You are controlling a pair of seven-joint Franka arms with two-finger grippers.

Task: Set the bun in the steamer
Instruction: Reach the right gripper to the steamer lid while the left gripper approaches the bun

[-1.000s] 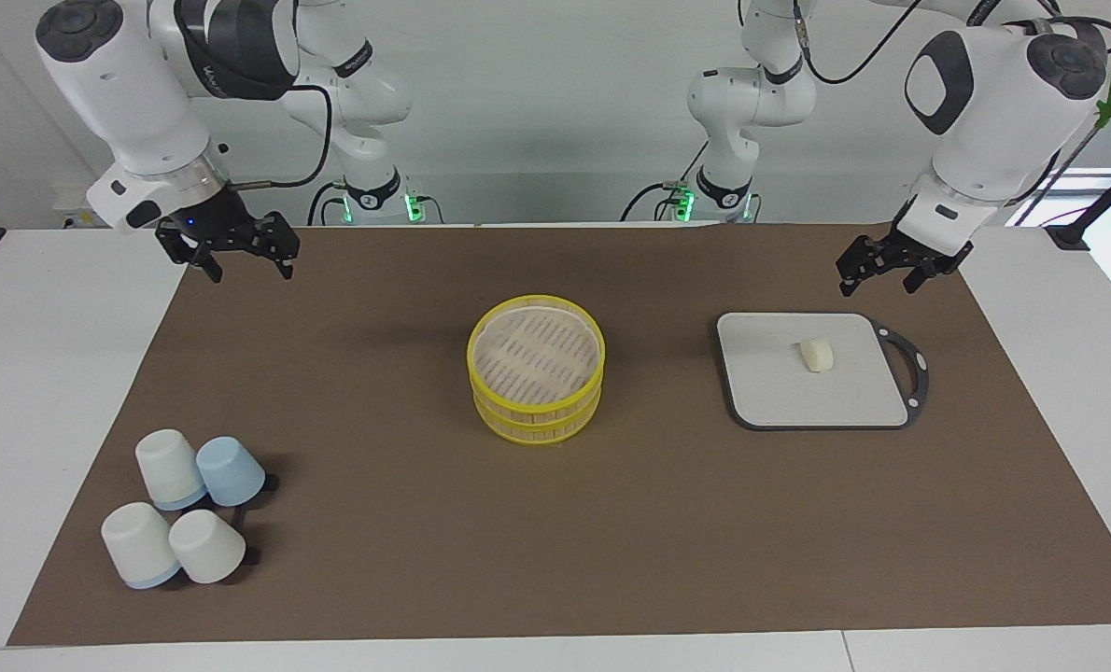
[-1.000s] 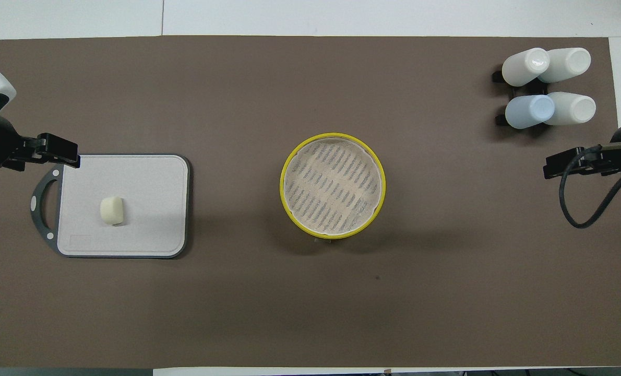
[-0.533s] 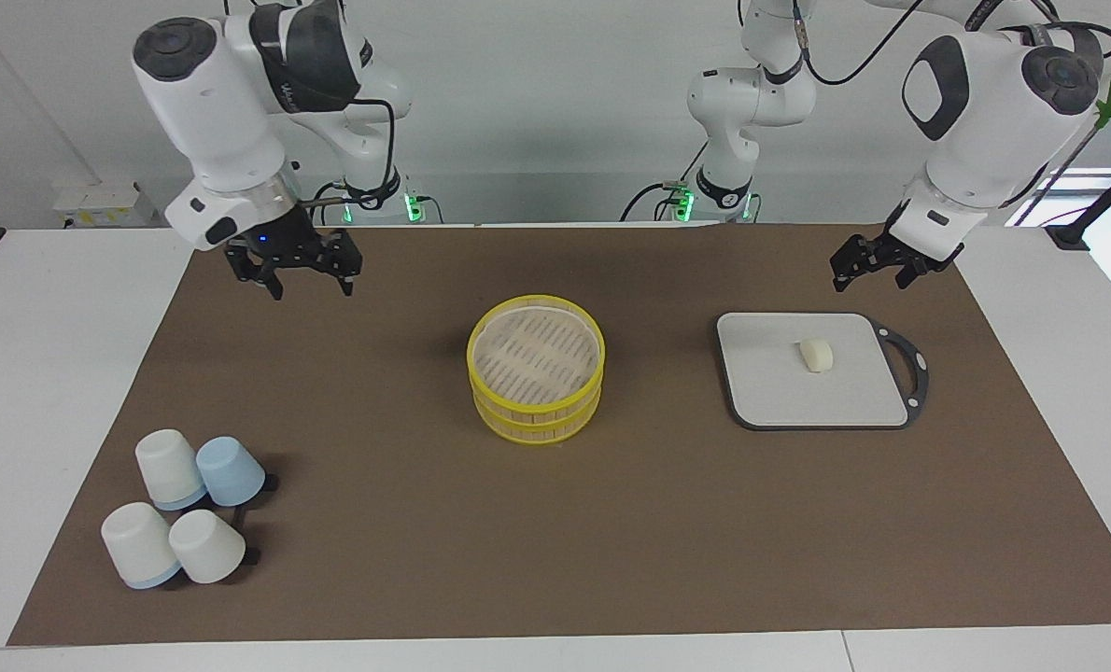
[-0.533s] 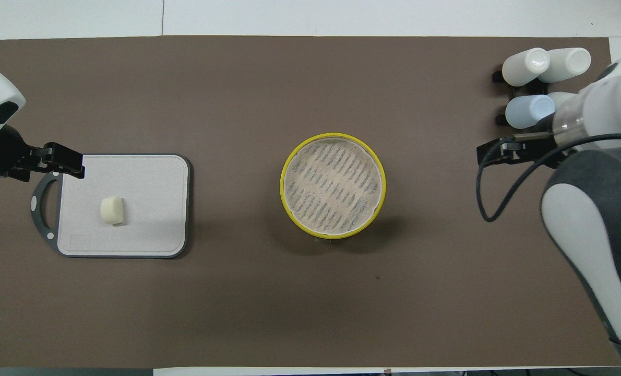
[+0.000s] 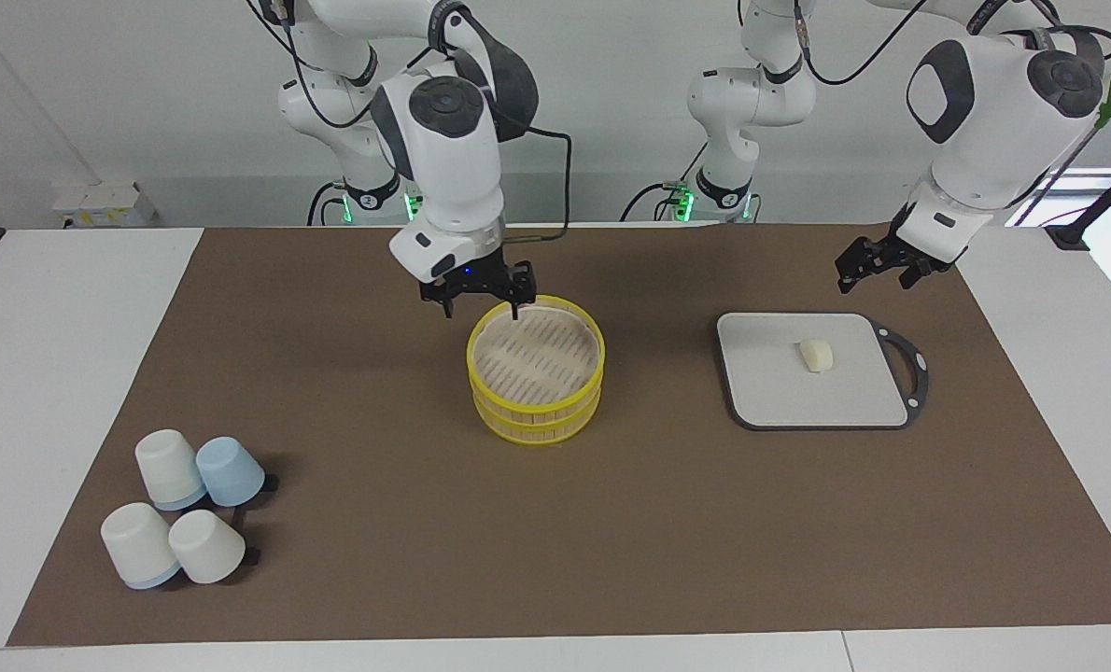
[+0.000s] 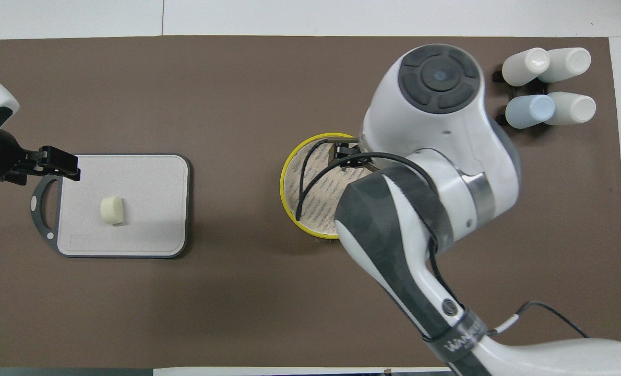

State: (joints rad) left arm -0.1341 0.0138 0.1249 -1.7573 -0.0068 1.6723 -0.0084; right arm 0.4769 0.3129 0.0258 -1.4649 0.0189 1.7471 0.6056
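Observation:
The upper level of the steamer should come off. So my right gripper needs to close on the yellow steamer's upper rim (image 6: 282, 186), on the side that faces the grey board.
The bun (image 5: 816, 355) lies on the grey board (image 5: 770, 392), which is toward the left arm's end of the table. It also shows in the overhead view (image 6: 112, 210). The two-tier yellow steamer (image 5: 537, 409) stands mid-table with nothing in it. My right gripper (image 5: 483, 306) is open and hangs well above the steamer, on the side farther from the robots. In the overhead view the right arm covers much of the steamer (image 6: 284, 183). My left gripper (image 5: 875, 273) is open and empty, over the mat by the board's handle corner, apart from the bun.
Several upturned white and pale-blue cups (image 5: 182, 509) stand together toward the right arm's end, farther from the robots. The board (image 6: 148, 209) has a dark handle loop (image 6: 38, 203). A brown mat (image 5: 668, 532) covers the table.
My right arm has swung from its end of the table to the steamer, and its gripper now hangs over the rim. The left gripper has barely moved. The bun has not moved.

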